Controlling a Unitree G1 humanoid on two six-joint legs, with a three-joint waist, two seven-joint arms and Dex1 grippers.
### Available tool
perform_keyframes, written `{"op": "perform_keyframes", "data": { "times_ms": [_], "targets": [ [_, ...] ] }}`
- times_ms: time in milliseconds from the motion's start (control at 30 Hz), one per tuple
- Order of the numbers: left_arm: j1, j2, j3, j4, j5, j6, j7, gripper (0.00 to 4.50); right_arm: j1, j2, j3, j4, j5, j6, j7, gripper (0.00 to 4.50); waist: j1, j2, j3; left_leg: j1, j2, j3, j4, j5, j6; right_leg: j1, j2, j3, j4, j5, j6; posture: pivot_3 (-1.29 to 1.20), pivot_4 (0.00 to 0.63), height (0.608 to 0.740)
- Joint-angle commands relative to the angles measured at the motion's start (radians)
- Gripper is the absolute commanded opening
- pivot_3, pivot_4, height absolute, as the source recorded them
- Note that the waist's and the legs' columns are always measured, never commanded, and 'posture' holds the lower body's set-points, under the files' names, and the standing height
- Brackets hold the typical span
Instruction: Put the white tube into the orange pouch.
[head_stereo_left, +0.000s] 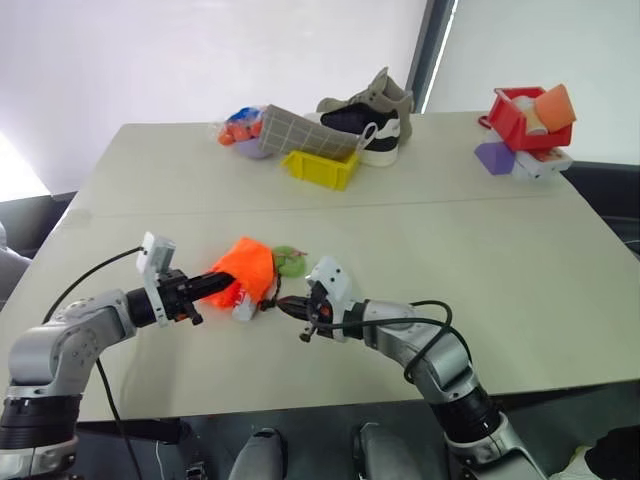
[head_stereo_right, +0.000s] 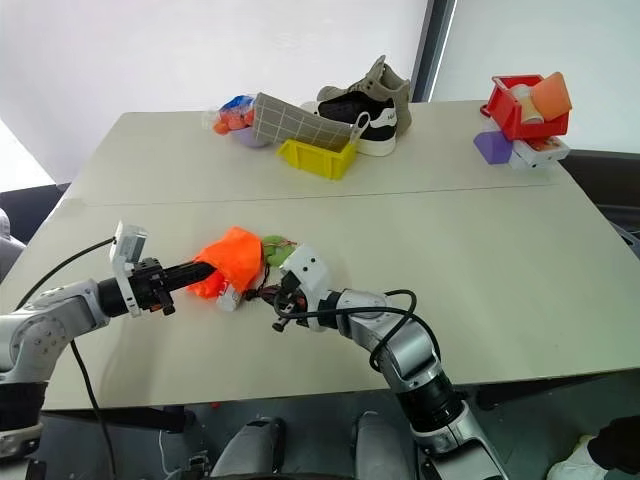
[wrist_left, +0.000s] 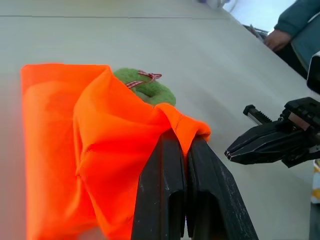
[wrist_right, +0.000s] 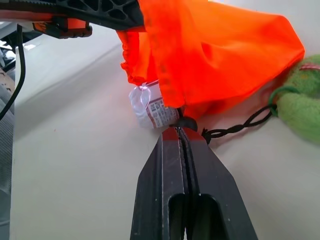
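Next, I let go of the orange pouch's fold on the table (head_stereo_left: 216, 321) with my left gripper, beside the near end of the white tube.
The orange pouch (head_stereo_left: 245, 265) rests on the table near its front edge, with only the pouch's mouth end held up. My left gripper (head_stereo_left: 220, 283) is shut on a fold of the fabric (wrist_left: 150, 135). The white tube (wrist_right: 152, 107) lies on the table with its printed label showing, one end under the pouch's gathered mouth. The pouch's black cord (wrist_right: 240, 127) runs to a green ring (head_stereo_left: 290, 260) lying behind it. My right gripper (wrist_right: 178, 131) is shut, its tip right at the cord's knot beside the tube. I cannot tell whether it pinches the cord.
At the table's back stand a yellow bin (head_stereo_left: 320, 167), a checked cloth (head_stereo_left: 300, 130) and a shoe (head_stereo_left: 370, 120). Back right are a red bin (head_stereo_left: 515, 120) with an orange block (head_stereo_left: 553, 103) and a purple block (head_stereo_left: 493, 157). A person's sleeve (wrist_left: 300, 20) shows beyond the table.
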Motion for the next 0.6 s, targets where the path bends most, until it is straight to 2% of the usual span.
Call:
{"op": "perform_keyframes", "data": {
  "times_ms": [33,267,600],
  "targets": [
    [-0.02,0.011,0.05,0.018,-0.033,0.017,-0.013,0.0,-0.023,0.007,0.018,-0.001,-0.006,-0.034,0.01,0.03,0.0,0.0,0.0,0.0,0.0,0.0,0.0,0.0,0.0,0.0,0.0,0.0,0.0,0.0,0.0,0.0,0.15,0.74],
    [-0.009,0.01,0.048,0.012,-0.046,0.037,-0.026,0.0,-0.056,0.022,0.031,0.053,-0.035,-0.076,0.001,0.03,0.0,0.0,0.0,0.0,0.0,0.0,0.0,0.0,0.0,0.0,0.0,0.0,0.0,0.001,-0.001,0.0,0.15,0.74],
    [0.105,0.035,0.028,-0.074,0.005,-0.004,-0.045,0.0,-0.054,-0.022,-0.071,0.05,-0.028,-0.106,-0.008,0.03,0.001,0.0,0.0,0.0,0.0,0.0,0.0,0.0,0.0,0.0,0.0,0.0,-0.001,0.002,-0.004,0.0,0.15,0.74]
  ]
}}
